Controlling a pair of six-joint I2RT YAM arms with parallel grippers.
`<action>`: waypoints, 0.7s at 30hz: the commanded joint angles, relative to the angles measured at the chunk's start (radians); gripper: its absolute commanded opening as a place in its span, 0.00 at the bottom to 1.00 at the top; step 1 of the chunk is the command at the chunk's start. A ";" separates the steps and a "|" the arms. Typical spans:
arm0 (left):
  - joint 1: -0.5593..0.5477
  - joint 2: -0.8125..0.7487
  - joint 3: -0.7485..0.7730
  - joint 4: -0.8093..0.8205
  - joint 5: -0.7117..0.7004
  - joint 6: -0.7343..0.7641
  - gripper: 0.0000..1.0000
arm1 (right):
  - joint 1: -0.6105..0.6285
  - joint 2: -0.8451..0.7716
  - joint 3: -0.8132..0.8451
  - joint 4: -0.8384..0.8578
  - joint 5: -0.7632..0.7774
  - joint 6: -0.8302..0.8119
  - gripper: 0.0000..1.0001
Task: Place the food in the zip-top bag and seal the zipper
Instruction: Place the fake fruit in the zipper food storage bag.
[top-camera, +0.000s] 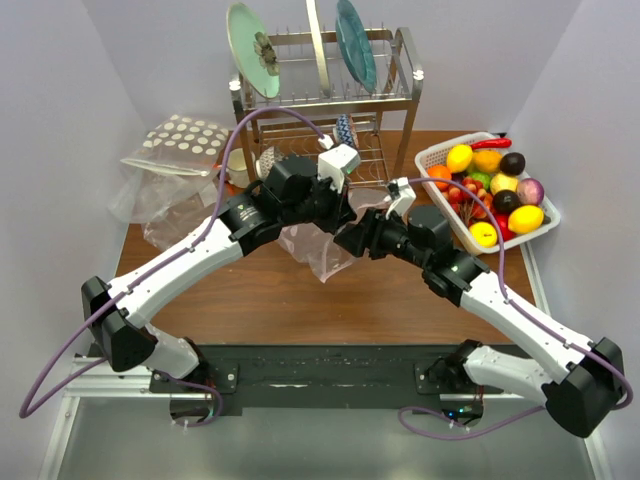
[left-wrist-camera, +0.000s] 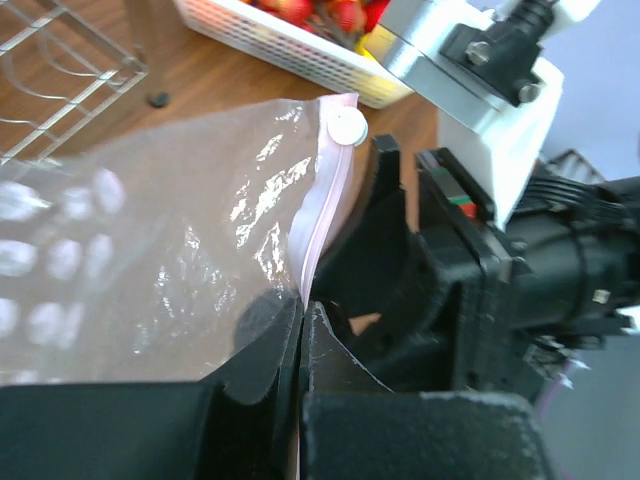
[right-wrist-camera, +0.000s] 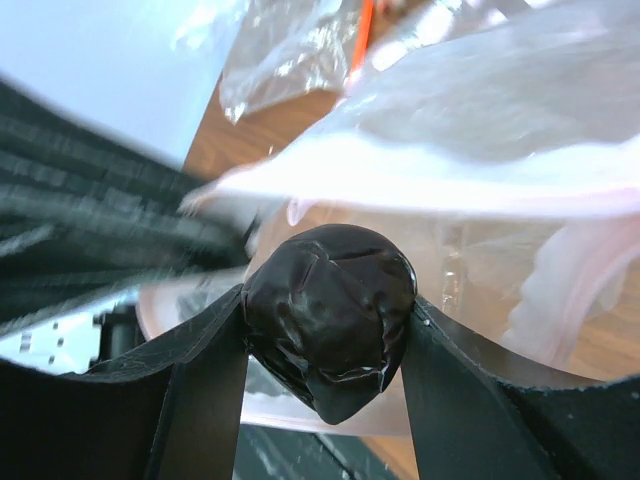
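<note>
The dark purple food sits shallow at the zip-top bag's opening; my right gripper will drop it inside, then pinch the bag's loose edge (right-wrist-camera: 562, 292) and lift.
The zip-top bag (top-camera: 312, 250) hangs see-through over the middle of the table. My left gripper (left-wrist-camera: 302, 312) is shut on the bag's mouth edge, pinching the pinkish zipper (left-wrist-camera: 322, 205) just below its white slider (left-wrist-camera: 347, 127). My right gripper (right-wrist-camera: 325, 308) is shut on a dark purple, glossy piece of food (right-wrist-camera: 335, 290) and holds it at the bag's open mouth (right-wrist-camera: 470, 180). In the top view the right gripper (top-camera: 350, 241) sits against the bag, just right of the left gripper (top-camera: 330, 208). More food, including a lemon (top-camera: 459, 157) and an orange (top-camera: 488, 160), lies in the white basket (top-camera: 434, 156).
A metal dish rack (top-camera: 330, 95) with plates stands at the back centre. A crinkly polka-dot bag (top-camera: 180, 142) lies at the back left. The white basket's rim (left-wrist-camera: 290, 55) is close behind the bag in the left wrist view.
</note>
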 joint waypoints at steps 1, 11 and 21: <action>0.006 -0.018 0.023 0.064 0.163 -0.103 0.00 | 0.004 -0.052 -0.054 0.138 0.105 0.019 0.50; 0.009 -0.012 0.052 0.089 0.199 -0.167 0.00 | 0.004 -0.073 -0.015 0.069 0.106 -0.013 0.94; 0.095 0.017 0.089 0.001 0.108 -0.121 0.00 | 0.004 -0.201 0.062 -0.164 0.186 -0.074 0.74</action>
